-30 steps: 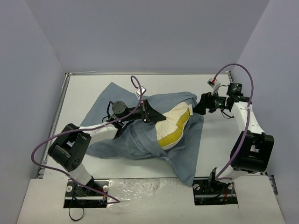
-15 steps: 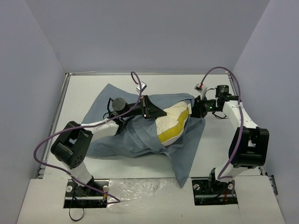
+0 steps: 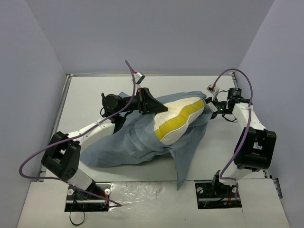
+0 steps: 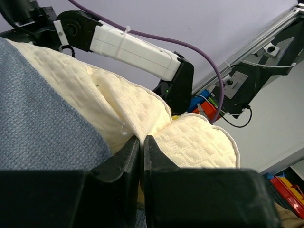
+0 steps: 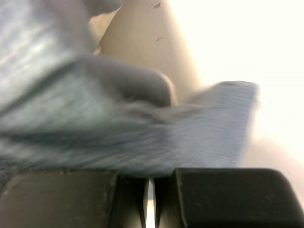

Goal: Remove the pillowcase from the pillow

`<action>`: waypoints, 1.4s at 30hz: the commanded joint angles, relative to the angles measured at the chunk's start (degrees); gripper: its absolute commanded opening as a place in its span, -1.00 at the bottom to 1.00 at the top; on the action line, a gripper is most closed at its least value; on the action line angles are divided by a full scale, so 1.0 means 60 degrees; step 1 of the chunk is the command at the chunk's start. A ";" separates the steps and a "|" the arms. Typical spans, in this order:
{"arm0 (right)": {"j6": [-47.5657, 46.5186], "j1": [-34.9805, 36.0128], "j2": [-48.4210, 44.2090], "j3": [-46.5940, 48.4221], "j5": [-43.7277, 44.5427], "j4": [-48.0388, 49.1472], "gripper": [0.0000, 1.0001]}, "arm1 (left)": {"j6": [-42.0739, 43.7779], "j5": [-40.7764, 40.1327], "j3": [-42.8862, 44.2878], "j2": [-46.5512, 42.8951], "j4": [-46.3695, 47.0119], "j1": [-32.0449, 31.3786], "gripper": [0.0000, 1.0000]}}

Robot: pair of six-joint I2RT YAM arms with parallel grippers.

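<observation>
My right gripper has the pillowcase's edge beside the exposed pillow; it should release and grip the pillow's yellow side (image 3: pixel 179 121) before my left gripper pulls the pillowcase.
The cream quilted pillow (image 3: pixel 183 114) with its yellow side edge (image 3: pixel 172 127) sticks half out of the wrinkled blue-grey pillowcase (image 3: pixel 128 142), raised off the table. My left gripper (image 3: pixel 163 109) is shut on a pinched fold of the pillow (image 4: pixel 190 142) at its far-left top; in the left wrist view its jaws (image 4: pixel 141 138) meet on cream fabric, with pillowcase (image 4: pixel 42 128) to the left. My right gripper (image 3: pixel 208 108) is shut on the pillowcase's far right edge beside the pillow's end. Blurred blue-grey pillowcase (image 5: pixel 142 137) covers the right gripper (image 5: pixel 149 176).
The pillowcase trails down toward the near edge (image 3: pixel 183 171) between the two arm bases. A metal rail (image 3: pixel 59 114) runs along the table's left side. Purple cables (image 3: pixel 130 71) arc above both arms. White table (image 3: pixel 90 90) shows at the back left.
The right gripper moved in to the pillowcase's right edge and shut on it. The left gripper lifted the pillow up and back, and more cream pillow shows outside the cloth.
</observation>
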 commanded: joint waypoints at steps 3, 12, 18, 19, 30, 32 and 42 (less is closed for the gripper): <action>0.0893 -0.0187 0.0639 0.0256 0.0213 0.0400 -1.00 | -0.0865 -0.0501 0.0547 -0.0916 0.3192 0.0016 -0.95; 0.1538 0.0309 0.2356 0.0652 -0.0342 0.0372 -1.00 | -0.0867 -0.0853 0.0943 -0.0902 0.3749 -0.0276 -0.95; 0.1510 0.0458 0.2606 0.0490 -0.0079 0.0372 -1.00 | -0.0530 -0.0912 0.1148 -0.0961 0.3720 -0.0511 -0.95; 0.1524 0.0356 0.2518 0.0490 -0.0064 0.0357 -1.00 | -0.0443 -0.0927 0.1148 -0.0931 0.3546 -0.0511 -0.95; 0.2008 -0.2236 -0.1567 0.1793 0.3524 -0.0023 0.50 | 0.2137 -0.1907 0.0547 0.1805 0.2326 -0.0862 -0.95; 0.2124 -0.2529 -0.1992 0.2086 0.3584 -0.0387 0.65 | 0.1918 -0.2156 0.0840 0.2696 0.2884 -0.0936 -0.95; 0.3853 -0.2721 -0.2317 0.1546 0.1108 -0.1503 1.00 | 0.5107 -0.2538 0.2086 0.4561 -0.0905 -0.2034 -0.95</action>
